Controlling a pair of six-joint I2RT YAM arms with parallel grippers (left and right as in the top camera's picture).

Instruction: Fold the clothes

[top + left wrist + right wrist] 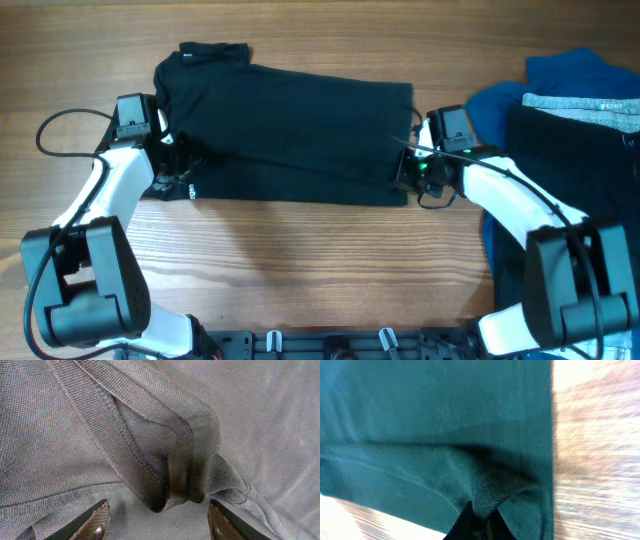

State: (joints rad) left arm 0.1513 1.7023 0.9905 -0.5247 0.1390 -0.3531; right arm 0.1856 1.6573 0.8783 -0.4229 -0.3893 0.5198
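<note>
A raised fold inside the black shirt's edge is pinched in my right gripper, so I need to let it go and take the shirt's near corner (402, 201) to pull the shirt closer.
The black shirt (290, 130) lies flat across the middle of the table, folded into a long band, with its collar at the far left. My left gripper (178, 160) is at the shirt's left end. In the left wrist view its jaws (159, 522) are open, with a bunched stitched hem of the shirt (170, 460) just ahead of them. My right gripper (405, 165) is at the shirt's near right edge. In the right wrist view it (480, 522) is shut on a pinch of the shirt's fabric (445, 420), which looks teal there.
A bright blue garment (560, 75) and a black garment with a grey waistband (585, 102) lie at the far right, under and behind my right arm. Bare wooden table (300, 260) runs along the near side.
</note>
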